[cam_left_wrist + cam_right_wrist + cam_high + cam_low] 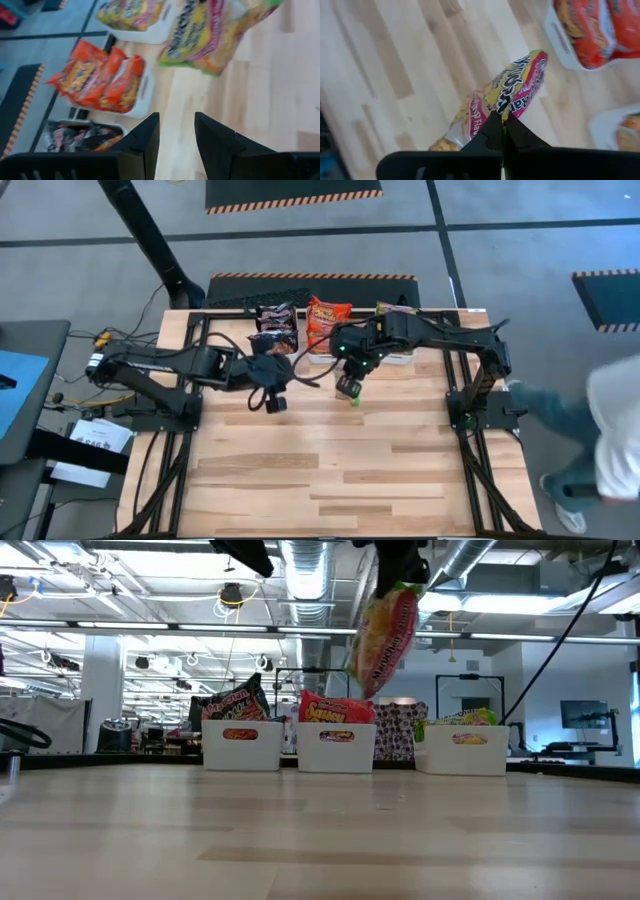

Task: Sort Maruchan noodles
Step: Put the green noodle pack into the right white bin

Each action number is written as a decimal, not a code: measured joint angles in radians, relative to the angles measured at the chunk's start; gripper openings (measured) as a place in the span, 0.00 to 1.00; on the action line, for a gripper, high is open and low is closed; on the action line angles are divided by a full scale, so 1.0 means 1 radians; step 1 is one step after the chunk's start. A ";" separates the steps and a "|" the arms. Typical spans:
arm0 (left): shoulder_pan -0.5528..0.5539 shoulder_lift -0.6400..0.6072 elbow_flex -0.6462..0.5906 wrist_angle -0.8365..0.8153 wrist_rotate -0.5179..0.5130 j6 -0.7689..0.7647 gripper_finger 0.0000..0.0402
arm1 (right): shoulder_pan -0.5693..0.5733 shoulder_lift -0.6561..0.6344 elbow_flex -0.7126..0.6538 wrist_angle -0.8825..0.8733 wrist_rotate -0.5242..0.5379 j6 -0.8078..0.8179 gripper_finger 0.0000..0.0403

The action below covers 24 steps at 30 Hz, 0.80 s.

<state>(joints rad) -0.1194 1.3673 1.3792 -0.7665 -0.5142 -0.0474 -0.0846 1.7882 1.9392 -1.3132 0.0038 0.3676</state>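
Observation:
The robot's right gripper needs to release the Maruchan noodle packet, still high over the table's middle, in the near end of the bin of green packets [391, 342] [630, 131].
A Maruchan noodle packet [385, 635] in yellow and pink with a green edge hangs high over the middle of the table, with my right gripper [503, 131] shut on it. The high view shows this gripper [350, 388] just in front of the bins. To its left, my left gripper [176, 134] stands open with nothing between its fingers. In the high view it [275, 400] is apart from the packet [215, 30]. Three white bins stand in a row at the far edge: dark packets [277, 320], red-orange packets [328, 318] and green packets [395, 310]. My right gripper pinches the packet's upper edge [504, 116] between its two fingers, coming from above and pointing steeply down. The packet hangs below the fingers, a little tilted and well clear of the table [380, 670].
The white bins [242, 745] [337, 745] [463, 752] line the far edge. Bare wooden tabletop [340, 470] stretches from the grippers to the near edge. A person [600, 430] stands beyond the table's right side.

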 joint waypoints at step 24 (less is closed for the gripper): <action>0.280 -0.042 0.000 -0.055 -0.013 -0.052 0.28 | -0.268 -0.187 -0.234 -0.053 0.020 -0.328 0.02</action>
<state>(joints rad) 0.1609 1.3254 1.3792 -0.8215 -0.5274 -0.0990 -0.3528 1.6016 1.7057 -1.3667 0.0239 0.0392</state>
